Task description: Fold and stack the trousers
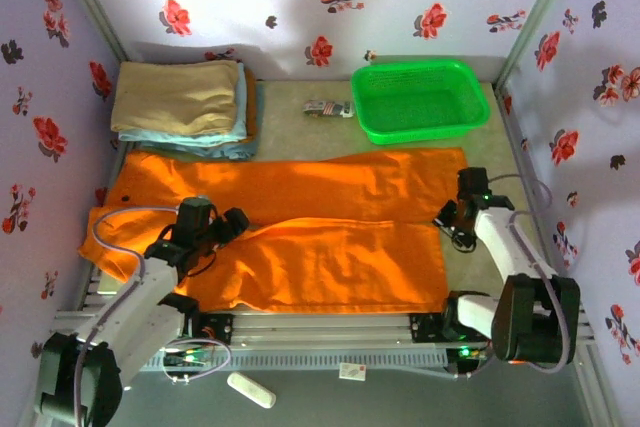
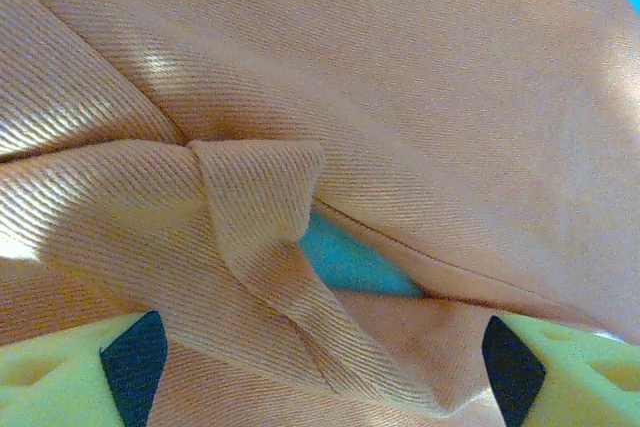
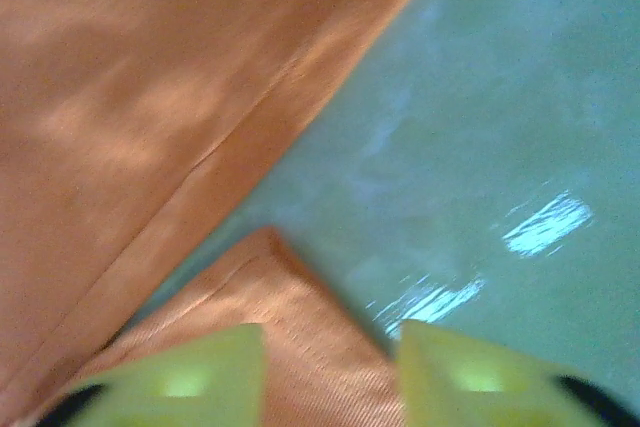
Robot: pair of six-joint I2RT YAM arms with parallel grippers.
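Observation:
The near leg's hem falls short of the far leg's hem, so the robot's right gripper needs to first pinch the near leg's inner corner (image 3: 272, 259) and pull that leg straight.
The bright orange trousers (image 1: 330, 247) lie spread flat across the table, waist to the left and both legs running right. My left gripper (image 1: 232, 224) rests on them where the two legs part. In the left wrist view it (image 2: 320, 352) is open wide, with a bunched ridge of the trousers (image 2: 400, 97) between its yellow fingers (image 2: 60, 377). My right gripper (image 1: 447, 217) is at the hem end of the near leg. Its wrist view is blurred and shows it (image 3: 332, 347) open, with the hem corner of the trousers (image 3: 290, 327) lying between the fingers.
A tan folded cloth (image 1: 180, 95) lies on a light blue one (image 1: 215, 147) at the back left. A green basket (image 1: 420, 97) stands at the back right, a small packet (image 1: 328, 108) beside it. Bare teal table (image 3: 480, 97) lies right of the hems. Flowered walls enclose the area.

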